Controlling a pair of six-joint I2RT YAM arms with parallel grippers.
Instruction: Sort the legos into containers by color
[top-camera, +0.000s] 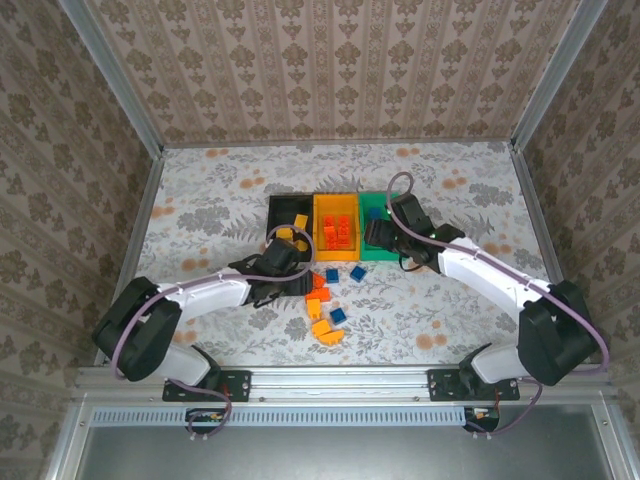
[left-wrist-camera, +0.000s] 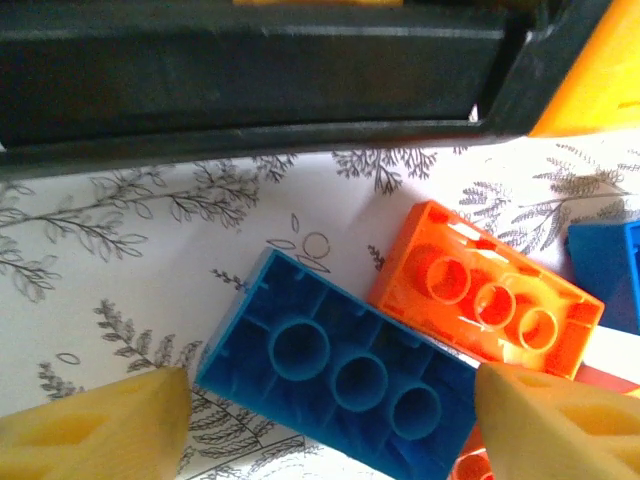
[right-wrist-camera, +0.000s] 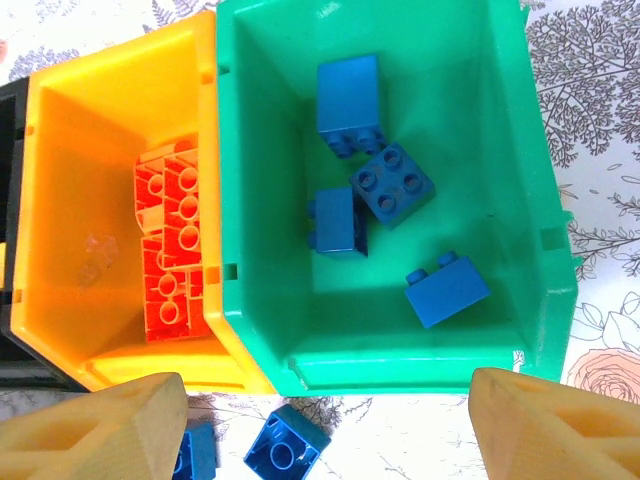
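Note:
The upside-down blue lego lies slanted and lengthwise across the opening of my left gripper, so I will turn the gripper and pinch the lego by its long sides (left-wrist-camera: 305, 425).
My left gripper (left-wrist-camera: 334, 400) is open low over the table, its fingers on either side of an upside-down blue lego (left-wrist-camera: 345, 375). The right finger overlaps the brick's end and the left one stands a sliver off its corner. A red-orange lego (left-wrist-camera: 490, 295) lies against it. In the top view this gripper (top-camera: 300, 272) sits just in front of the black container (top-camera: 278, 207). My right gripper (right-wrist-camera: 330, 405) is open and empty over the near wall of the green container (right-wrist-camera: 400, 365), which holds several blue legos (right-wrist-camera: 345, 95). The orange container (right-wrist-camera: 100, 120) holds red-orange legos (right-wrist-camera: 170, 250).
Loose legos lie in front of the containers: blue ones (top-camera: 357, 272) (top-camera: 338, 315), red-orange ones (top-camera: 320, 295) and yellow-orange ones (top-camera: 325, 333). Two blue bricks (right-wrist-camera: 285, 450) (right-wrist-camera: 198, 455) sit just below my right fingers. A yellow brick (top-camera: 300, 220) lies in the black container. Patterned walls enclose the table.

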